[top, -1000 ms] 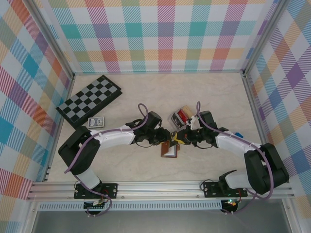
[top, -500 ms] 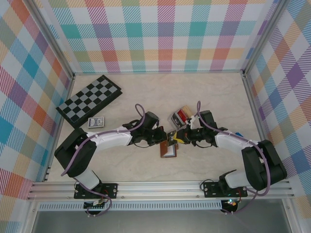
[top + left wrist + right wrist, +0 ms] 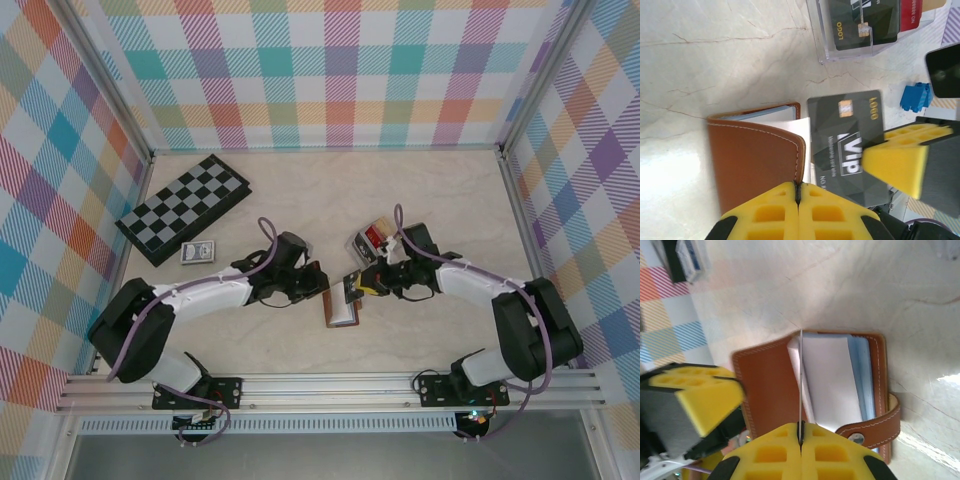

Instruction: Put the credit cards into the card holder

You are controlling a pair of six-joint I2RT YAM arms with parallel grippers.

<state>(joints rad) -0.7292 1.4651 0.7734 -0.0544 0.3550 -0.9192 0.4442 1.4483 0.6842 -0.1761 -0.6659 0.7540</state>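
The card holder's cover flap leans over the white pockets where the black VIP credit card must go, so my left gripper needs to retake the flap's edge (image 3: 800, 159) and draw it back.
The brown leather card holder (image 3: 340, 312) lies open on the table, with white and light blue pockets (image 3: 832, 377) and a snap tab (image 3: 875, 427) showing. My left gripper (image 3: 798, 187) is shut on the edge of its cover flap (image 3: 755, 160), in the top view (image 3: 318, 283) just left of it. My right gripper (image 3: 800, 427) is shut on a black VIP credit card (image 3: 845, 140), seen edge-on (image 3: 800, 375) standing over the pockets. More credit cards (image 3: 865, 20) lie in the clear tray (image 3: 372, 240).
A folded chessboard (image 3: 185, 207) and a small blue-patterned pack (image 3: 197, 253) sit at the back left. The clear tray's wall (image 3: 820, 45) stands just beyond the card holder. Checked walls close in the table on three sides.
My left gripper has closed on the card holder's flap and moved left with it. My right gripper has followed left with the black card, and the holder has slid slightly left.
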